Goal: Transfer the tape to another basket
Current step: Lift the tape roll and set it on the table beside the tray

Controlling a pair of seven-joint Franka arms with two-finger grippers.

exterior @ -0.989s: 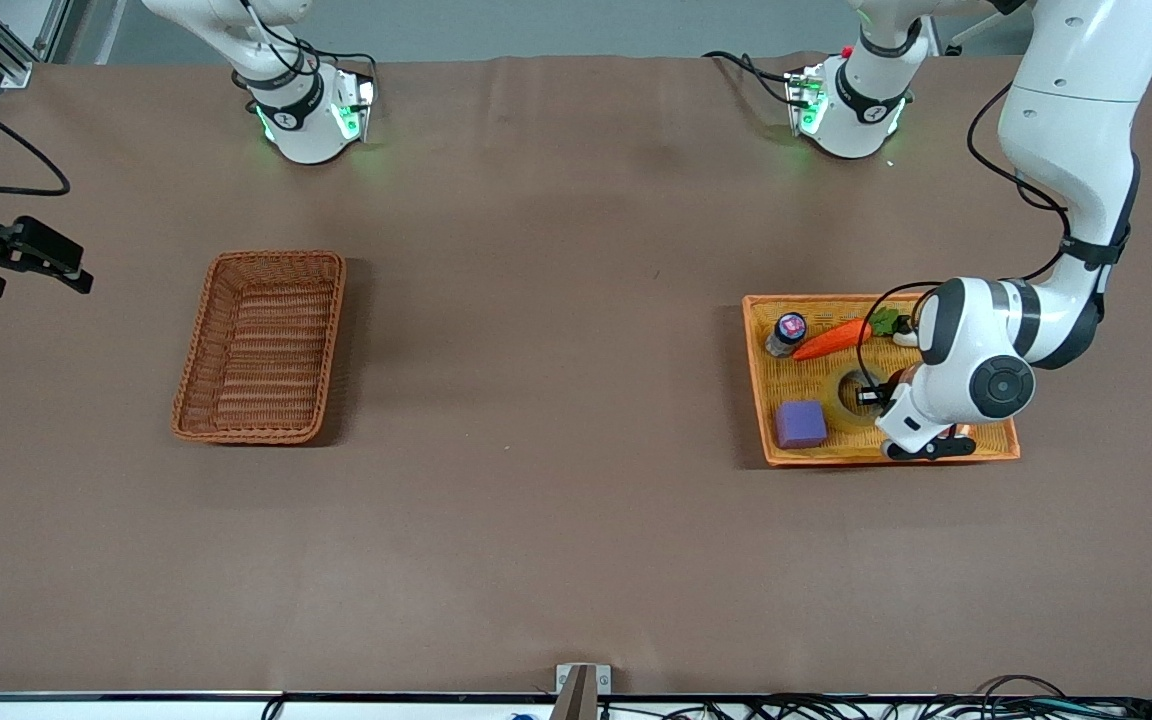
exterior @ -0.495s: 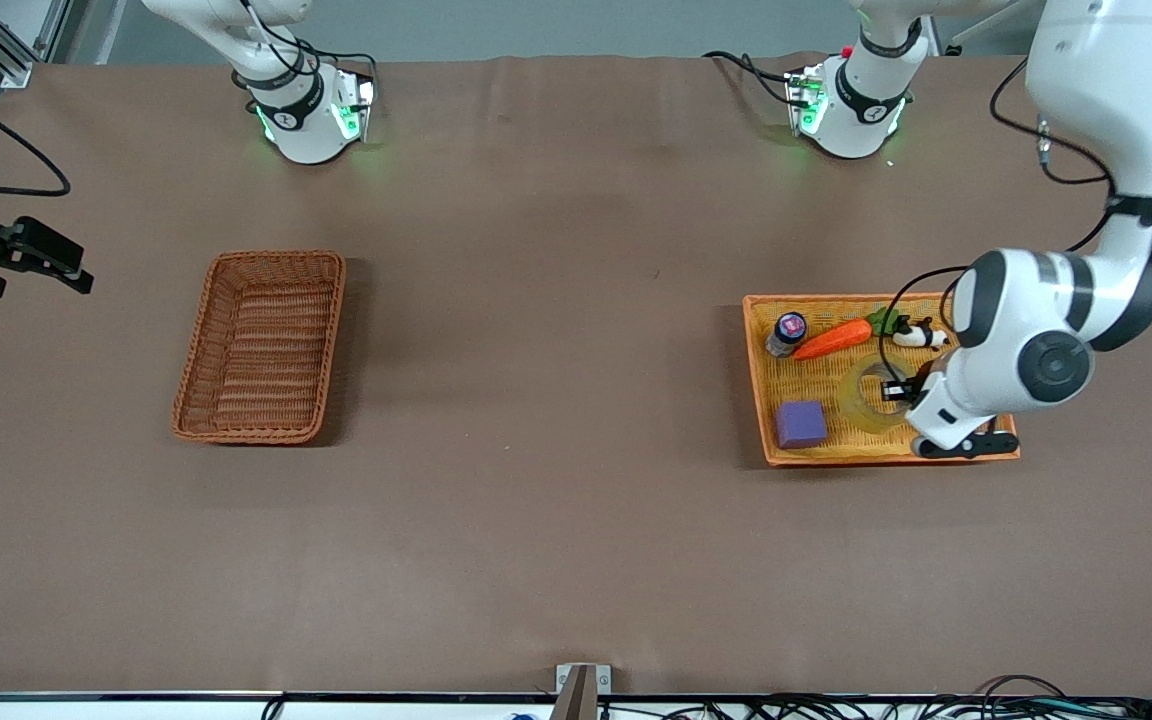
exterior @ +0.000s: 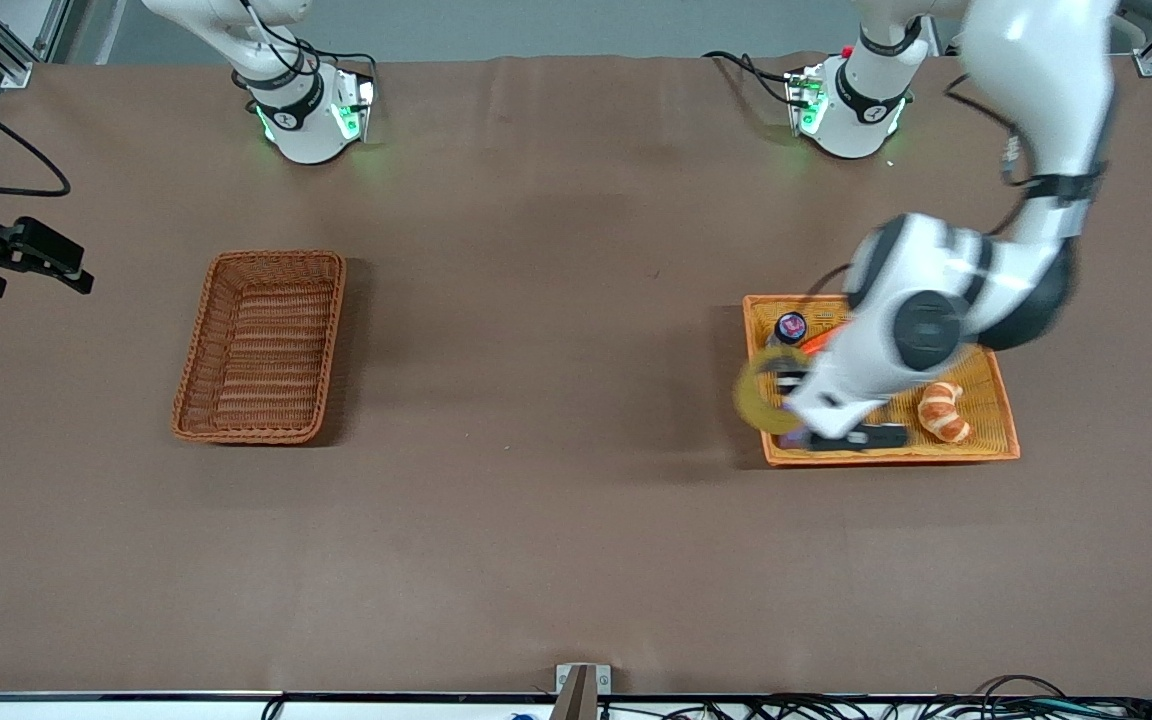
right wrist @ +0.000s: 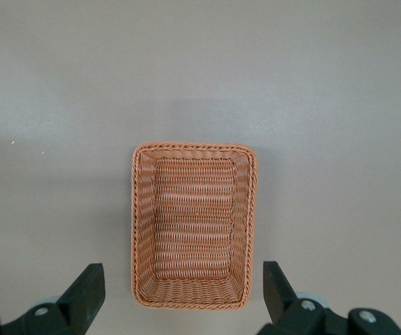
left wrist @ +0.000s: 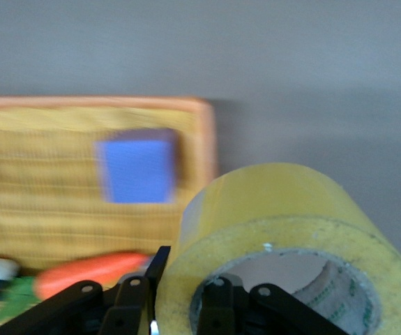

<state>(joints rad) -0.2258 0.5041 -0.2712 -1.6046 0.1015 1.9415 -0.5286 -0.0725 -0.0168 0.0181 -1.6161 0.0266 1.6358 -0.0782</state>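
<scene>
Next, my left gripper lets go of the tape on the brown table (exterior: 489, 365) between the baskets, at a spot nearer the reddish-brown wicker basket.
The tape (exterior: 758, 402), a yellowish ring, hangs in my left gripper (exterior: 786, 388), which is shut on the roll's wall. It is in the air over the rim of the orange-yellow basket (exterior: 896, 457) on the side toward the right arm's end. In the left wrist view one finger sits inside the tape's (left wrist: 284, 230) core and one outside, at my left gripper (left wrist: 186, 283). The reddish-brown wicker basket (exterior: 261, 345) lies empty toward the right arm's end of the table. My right gripper (exterior: 31, 258) is open and waits off to the side of it. It shows the basket (right wrist: 193, 227) between its fingers (right wrist: 85, 293).
The orange-yellow basket holds a croissant (exterior: 941, 410), a small bottle (exterior: 789, 328), an orange carrot (left wrist: 88, 272) and a purple cube (left wrist: 139, 171). Brown table surface (exterior: 556, 400) lies between the two baskets.
My left arm has lifted the tape out of the orange-yellow basket and swung it toward the right arm's end, over the basket's rim. The croissant now shows. The right arm has not moved.
</scene>
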